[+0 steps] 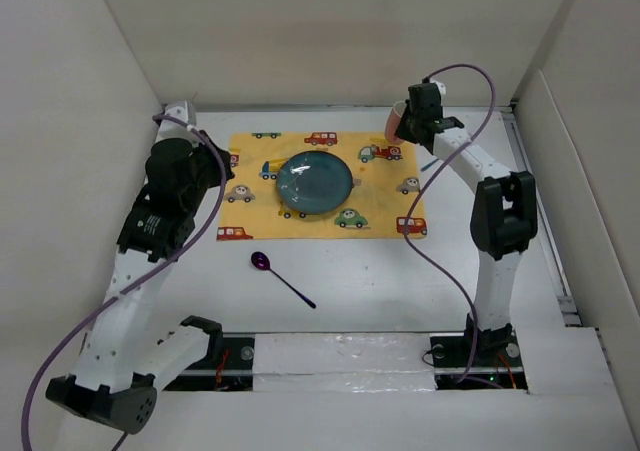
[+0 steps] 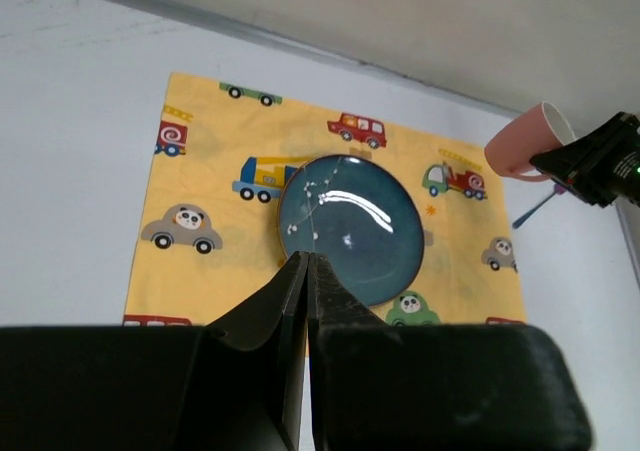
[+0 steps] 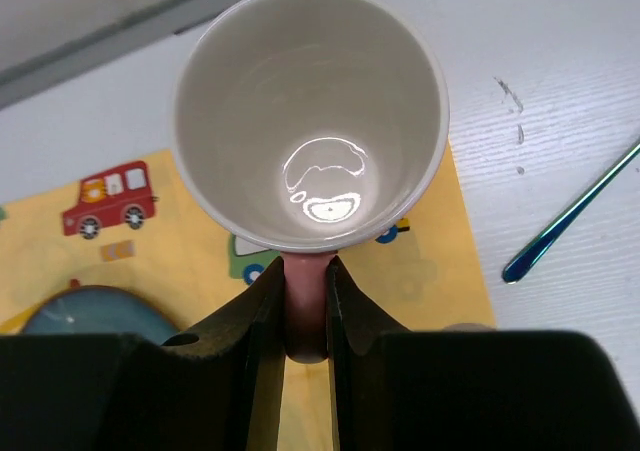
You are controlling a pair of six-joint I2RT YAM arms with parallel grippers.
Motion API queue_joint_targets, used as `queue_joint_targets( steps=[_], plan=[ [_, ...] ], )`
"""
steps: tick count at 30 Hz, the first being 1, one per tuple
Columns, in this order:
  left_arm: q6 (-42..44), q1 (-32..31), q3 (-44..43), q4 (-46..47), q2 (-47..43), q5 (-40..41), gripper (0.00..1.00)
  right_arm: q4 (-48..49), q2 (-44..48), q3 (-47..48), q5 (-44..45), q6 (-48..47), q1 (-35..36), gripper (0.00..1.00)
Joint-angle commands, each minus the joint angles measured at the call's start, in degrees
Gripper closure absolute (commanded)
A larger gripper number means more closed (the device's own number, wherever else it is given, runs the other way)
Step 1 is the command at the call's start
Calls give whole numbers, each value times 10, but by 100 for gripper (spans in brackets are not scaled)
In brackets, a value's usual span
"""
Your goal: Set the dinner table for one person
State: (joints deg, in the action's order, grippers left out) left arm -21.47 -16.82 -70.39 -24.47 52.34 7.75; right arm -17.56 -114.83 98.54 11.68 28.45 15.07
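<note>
Next, I let go of the pink mug with my right gripper on the yellow placemat's far corner (image 1: 395, 135) (image 3: 357, 163), just behind the red truck print. The mug is now held above the placemat.
The white dinner table (image 1: 400, 281) carries a yellow car-print placemat (image 1: 390, 186) with a dark blue plate (image 1: 315, 182) at its middle. My right gripper (image 1: 408, 126) is shut on the handle of a pink mug (image 1: 396, 123) and holds it above the placemat's far right corner. In the right wrist view the mug (image 3: 310, 111) is empty, white inside, with its handle pinched in the gripper (image 3: 303, 271). My left gripper (image 1: 208, 166) is shut and empty at the placemat's left edge. In the left wrist view the gripper (image 2: 306, 261) points at the plate (image 2: 350, 229).
A purple spoon (image 1: 280, 276) lies on the table in front of the placemat. A thin blue utensil (image 1: 430, 163) lies just right of the placemat and shows in the right wrist view (image 3: 570, 216). White walls close in the left, back and right sides.
</note>
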Motion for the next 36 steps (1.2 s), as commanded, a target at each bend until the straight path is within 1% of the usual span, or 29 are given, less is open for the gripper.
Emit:
queue_joint_targets(
  steps=[1,5,8,12,14,23,24,25,27,28,30,31,34,35,36],
  plan=[
    [21,-2,14,50,20,-13,100,50,4,69,11,-18,-1,100],
    [41,-2,10,54,57,-34,98,41,-37,98,30,-41,-1,100],
    [37,-2,10,57,66,-40,97,32,-59,115,40,-57,-1,100],
    [35,-22,18,52,76,-43,97,26,-98,144,57,-85,-1,100],
    [34,-23,23,50,79,-46,97,21,-109,149,63,-92,5,100],
    [30,-23,42,59,87,-55,97,29,-119,108,81,-101,10,99],
    [30,-23,41,63,88,-55,97,29,-119,108,85,-100,15,96],
    [31,-23,39,64,89,-58,97,30,-119,107,88,-102,15,85],
    [31,-23,33,64,95,-61,97,26,-116,111,104,-100,15,70],
    [31,-23,31,64,97,-61,97,24,-113,111,107,-98,15,60],
    [32,-23,25,65,100,-59,97,23,-98,107,119,-90,15,51],
    [34,-23,23,65,102,-62,97,19,-92,107,121,-88,15,44],
    [38,-23,9,68,109,-70,96,10,-57,103,114,-80,15,34],
    [43,-23,-5,64,122,-74,95,4,-23,95,106,-76,15,31],
    [43,-23,-5,64,123,-74,95,4,-22,95,106,-76,15,31]
  ],
)
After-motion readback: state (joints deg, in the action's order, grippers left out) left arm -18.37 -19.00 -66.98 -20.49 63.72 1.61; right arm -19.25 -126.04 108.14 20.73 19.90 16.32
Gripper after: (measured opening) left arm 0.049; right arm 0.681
